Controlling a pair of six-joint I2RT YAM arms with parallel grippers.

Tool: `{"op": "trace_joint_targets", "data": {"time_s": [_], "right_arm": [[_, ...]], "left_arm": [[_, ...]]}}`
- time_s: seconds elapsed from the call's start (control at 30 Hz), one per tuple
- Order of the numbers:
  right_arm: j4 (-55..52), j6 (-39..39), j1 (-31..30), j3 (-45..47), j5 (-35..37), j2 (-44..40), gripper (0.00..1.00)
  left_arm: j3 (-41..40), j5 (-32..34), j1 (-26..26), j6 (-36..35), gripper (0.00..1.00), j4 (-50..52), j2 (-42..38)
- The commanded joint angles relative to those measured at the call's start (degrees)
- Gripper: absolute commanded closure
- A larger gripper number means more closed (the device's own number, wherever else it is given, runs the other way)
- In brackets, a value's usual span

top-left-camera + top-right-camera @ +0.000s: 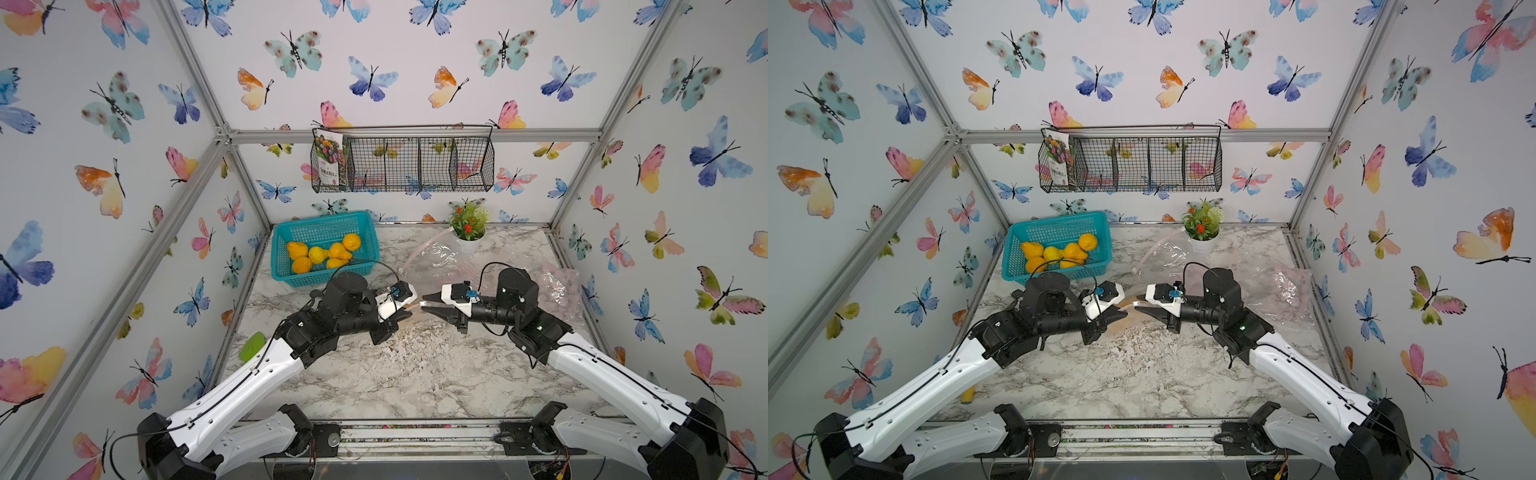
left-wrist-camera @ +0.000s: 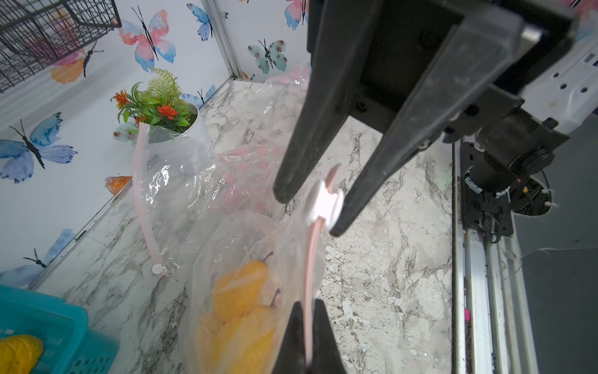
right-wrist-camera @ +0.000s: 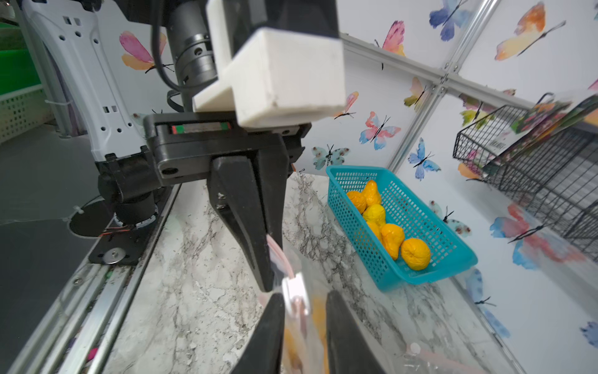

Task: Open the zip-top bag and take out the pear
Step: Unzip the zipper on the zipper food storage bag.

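I should take the slider (image 2: 325,204) with my left gripper, as it pinches the pink zip in the white slider's path, while my right gripper, still open now, should close on the zip's end and hold it.
A clear zip-top bag (image 2: 226,233) holds yellow-orange pears (image 2: 239,288) with dark stems. My left gripper (image 2: 305,302) is shut on the bag's pink zip strip (image 2: 311,259). The strip's white slider (image 2: 323,202) sits between the fingers of my right gripper (image 2: 309,213), which are still apart; one finger is against the slider and the other stands off it. In the right wrist view the slider (image 3: 294,288) lies inside my right gripper (image 3: 305,296), just past the left gripper (image 3: 268,281). In both top views the grippers (image 1: 405,313) (image 1: 424,303) meet tip to tip mid-table, and the bag is mostly hidden.
A teal basket (image 1: 320,218) with several pears stands at the back left. A white flower pot (image 1: 468,243) stands at the back. Empty clear bags (image 1: 440,257) (image 1: 557,286) lie behind and right of the right arm. A wire basket (image 1: 403,164) hangs on the back wall.
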State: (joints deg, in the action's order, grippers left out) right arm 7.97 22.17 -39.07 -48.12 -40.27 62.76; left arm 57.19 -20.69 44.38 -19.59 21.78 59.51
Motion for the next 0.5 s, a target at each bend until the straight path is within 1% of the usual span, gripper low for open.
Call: {"op": "trace_joint_targets", "data": {"time_s": [0.0, 0.07, 0.13, 0.27, 0.37, 0.4, 0.47], "right_arm": [[0.90, -0.68, -0.24, 0.13, 0.36, -0.53, 0.68], [1.37, -1.15, -0.23, 0.21, 0.96, -0.51, 0.68], [1.53, -1.33, -0.26, 0.17, 0.90, -0.48, 0.75], [1.48, -1.34, -0.22, 0.38, 1.23, -0.39, 0.79], [1.26, -1.43, -0.22, 0.38, 1.34, -0.53, 0.85], [1.26, -1.44, -0.22, 0.39, 1.27, -0.47, 0.88], [1.48, -1.69, -0.22, 0.38, 1.21, -0.53, 0.90]], "left_arm": [[0.11, -0.58, -0.01, 0.24, 1.00, -0.95, -1.58], [0.17, -0.42, 0.00, 0.26, 1.00, -0.84, -1.67], [-0.09, -0.32, -0.07, 0.26, 1.00, -0.95, -1.78], [-0.24, -0.05, 0.00, 0.43, 1.00, -1.04, -1.93], [-0.16, -0.22, 0.00, 0.61, 1.00, -1.25, -1.85], [-0.23, -0.23, 0.00, 0.61, 1.00, -1.30, -1.85], [-0.14, -0.29, 0.00, 0.76, 1.00, -1.33, -1.76]]}}
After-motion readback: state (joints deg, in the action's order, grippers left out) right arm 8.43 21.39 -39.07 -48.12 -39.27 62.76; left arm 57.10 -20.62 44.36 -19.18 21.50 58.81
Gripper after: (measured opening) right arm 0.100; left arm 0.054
